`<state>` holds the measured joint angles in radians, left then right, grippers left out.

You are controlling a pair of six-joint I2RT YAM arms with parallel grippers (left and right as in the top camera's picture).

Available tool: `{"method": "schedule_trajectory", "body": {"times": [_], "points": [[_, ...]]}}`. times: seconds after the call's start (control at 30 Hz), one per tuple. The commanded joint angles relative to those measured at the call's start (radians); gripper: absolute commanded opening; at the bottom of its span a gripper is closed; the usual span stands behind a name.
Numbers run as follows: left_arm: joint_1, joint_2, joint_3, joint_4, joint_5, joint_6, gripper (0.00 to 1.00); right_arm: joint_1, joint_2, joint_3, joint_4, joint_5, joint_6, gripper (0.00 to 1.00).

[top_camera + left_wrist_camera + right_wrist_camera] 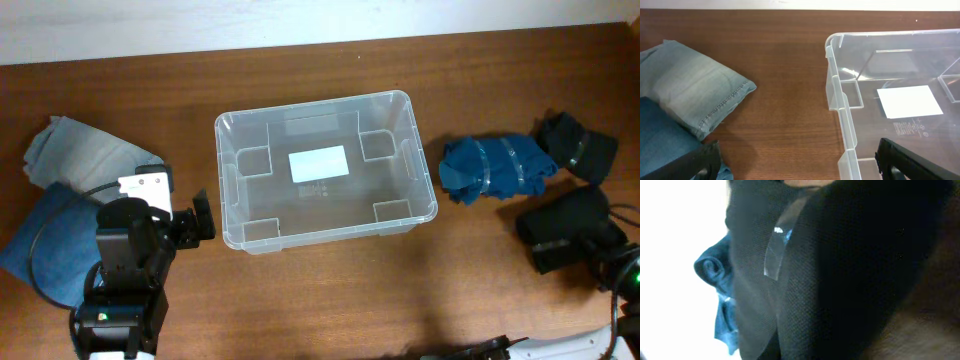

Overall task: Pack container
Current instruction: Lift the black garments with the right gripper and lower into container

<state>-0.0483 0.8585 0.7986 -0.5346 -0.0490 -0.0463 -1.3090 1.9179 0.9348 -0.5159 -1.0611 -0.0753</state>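
Note:
I need to release the black taped bundle with my right gripper inside the clear tub point(282, 187), by the end of the white label that is nearest my left gripper.
The container point(228, 180) is a clear plastic tub with a white label point(318, 163) on its bottom. It stands at the table's middle and holds nothing, and it also shows at the right of the left wrist view point(840, 107). My left gripper point(203, 218) is open and empty just left of the tub's front left corner. Its fingers straddle the tub wall in the left wrist view point(800, 167). My right gripper point(598, 240) is at a black taped cloth bundle point(555, 232), which fills the right wrist view point(830, 275) and hides the fingers.
Light grey-blue folded jeans point(75, 150) and darker blue jeans point(40, 250) lie at the left. A blue taped cloth bundle point(495, 168) and a second black bundle point(578, 145) lie right of the tub. The light jeans show in the left wrist view point(690, 95).

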Motion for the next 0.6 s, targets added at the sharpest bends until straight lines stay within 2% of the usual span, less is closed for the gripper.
{"method": "schedule_trajectory", "body": {"times": [0.0, 0.17, 0.37, 0.57], "points": [[0.006, 0.002, 0.024, 0.003, 0.000, 0.002, 0.99, 0.057, -0.125, 0.077, -0.063, -0.103, 0.005, 0.05], [0.006, 0.002, 0.024, 0.003, 0.000, 0.002, 0.99, 0.178, -0.325, 0.174, -0.201, -0.110, 0.004, 0.04], [0.006, 0.002, 0.024, -0.001, -0.034, 0.002, 0.99, 0.428, -0.557, 0.338, -0.311, -0.097, 0.012, 0.04], [0.007, 0.002, 0.024, -0.029, -0.071, -0.003, 0.99, 0.896, -0.626, 0.456, -0.293, 0.158, 0.133, 0.05]]}}
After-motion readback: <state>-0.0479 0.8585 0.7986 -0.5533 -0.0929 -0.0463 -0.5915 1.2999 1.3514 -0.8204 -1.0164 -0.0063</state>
